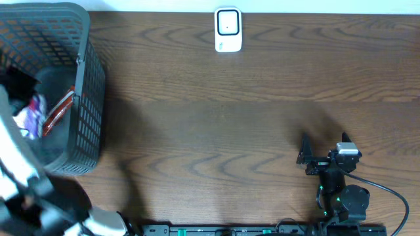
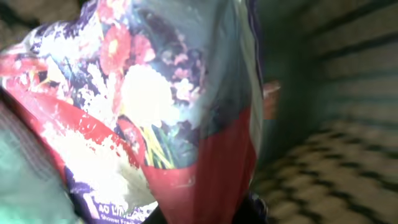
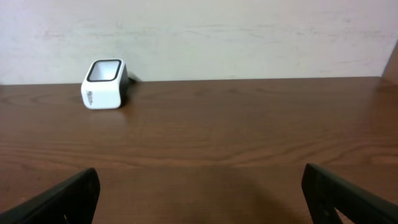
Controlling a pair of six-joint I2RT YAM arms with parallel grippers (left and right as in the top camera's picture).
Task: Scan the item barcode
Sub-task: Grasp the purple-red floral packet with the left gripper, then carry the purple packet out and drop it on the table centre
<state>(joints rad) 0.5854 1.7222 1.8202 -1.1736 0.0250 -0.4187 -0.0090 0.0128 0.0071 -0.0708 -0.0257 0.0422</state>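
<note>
Next, my left gripper puts the packet down on the brown wooden table [image 1: 256, 98] in front of the white barcode scanner.
The item is a soft packet [image 2: 155, 106] printed with flowers, red along its lower part. It fills the left wrist view inside the dark mesh basket [image 1: 88, 78]. My left gripper [image 2: 214, 213] is shut on the packet's red lower end, with dark fingers on either side of it. From overhead, part of the packet [image 1: 29, 113] shows in the basket under my left arm. The white barcode scanner [image 1: 228, 29] stands at the table's far edge, also seen as the scanner [image 3: 104, 84] in the right wrist view. No barcode shows. My right gripper [image 1: 325, 143] rests open and empty at the front right.
The basket's mesh wall [image 2: 348, 93] is close on the right of the packet. A red strip [image 1: 58, 111] lies in the basket beside it. The right arm's base and cable [image 1: 367, 196] sit at the front edge. Brown wooden table [image 1: 216, 144] lies between basket and scanner.
</note>
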